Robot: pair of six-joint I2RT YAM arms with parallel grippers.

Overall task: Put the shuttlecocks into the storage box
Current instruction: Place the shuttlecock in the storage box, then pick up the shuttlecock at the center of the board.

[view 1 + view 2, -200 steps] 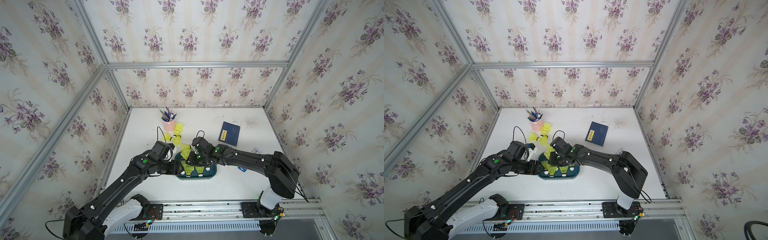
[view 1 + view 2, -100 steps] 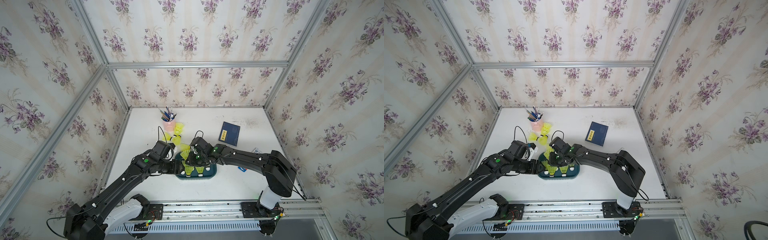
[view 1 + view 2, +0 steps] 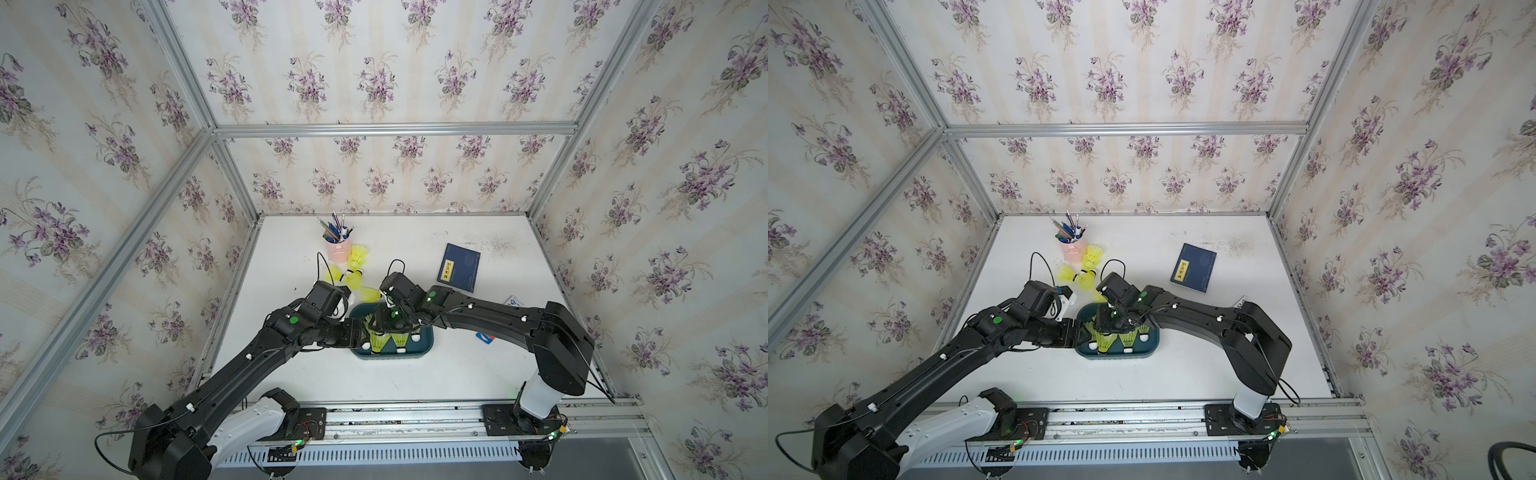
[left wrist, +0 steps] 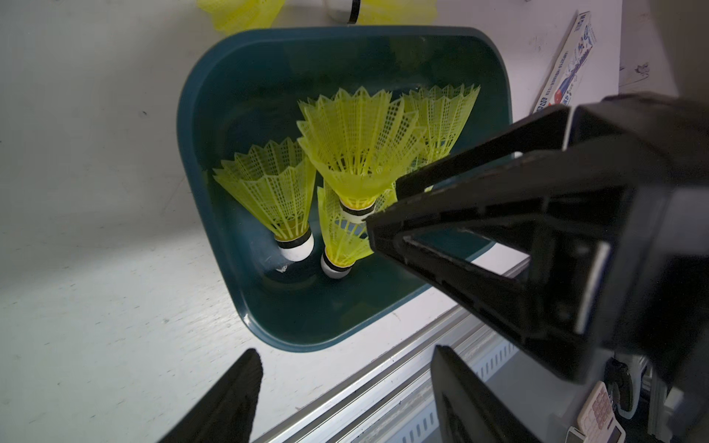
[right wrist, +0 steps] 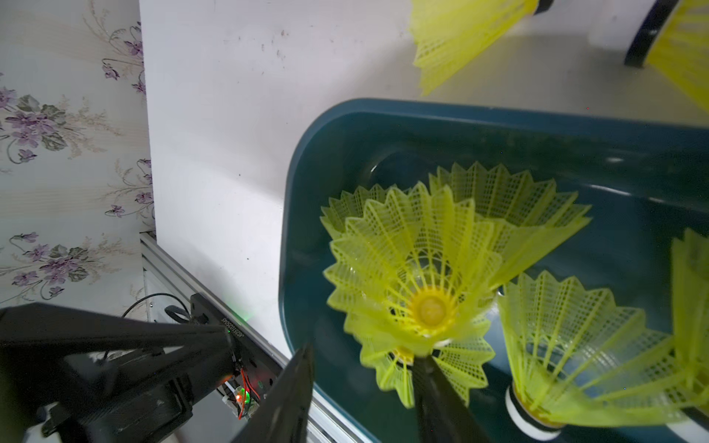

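The robot's right gripper needs to next close on the black band (image 3: 380, 295) (image 5: 545, 5) of the loose shuttlecock that is between the storage box and the shuttlecocks by the pink pen cup.
The dark teal storage box (image 3: 391, 356) (image 3: 1118, 355) lies near the table's front, with several neon shuttlecocks (image 4: 276, 191) lying in it. My right gripper (image 5: 364, 383) (image 3: 384, 322) hangs over the box's left part with its jaws apart. A blurred shuttlecock (image 5: 418, 268) (image 4: 353, 149) sits at one fingertip, no longer pinched. My left gripper (image 4: 345, 387) (image 3: 360, 334) stands open and empty just outside the box's left end. Loose shuttlecocks (image 3: 358, 254) (image 3: 1086, 279) lie on the table behind the box.
A pink pen cup (image 3: 337, 248) stands behind the loose shuttlecocks. A flat navy book (image 3: 459, 267) lies to the back right. A long printed box, blue at its near end, lies partly hidden under the right arm. The aluminium rail (image 3: 415, 411) runs along the front edge.
The right gripper's jaws have parted and let go of the shuttlecock they held over the box. Both arms have hardly moved.
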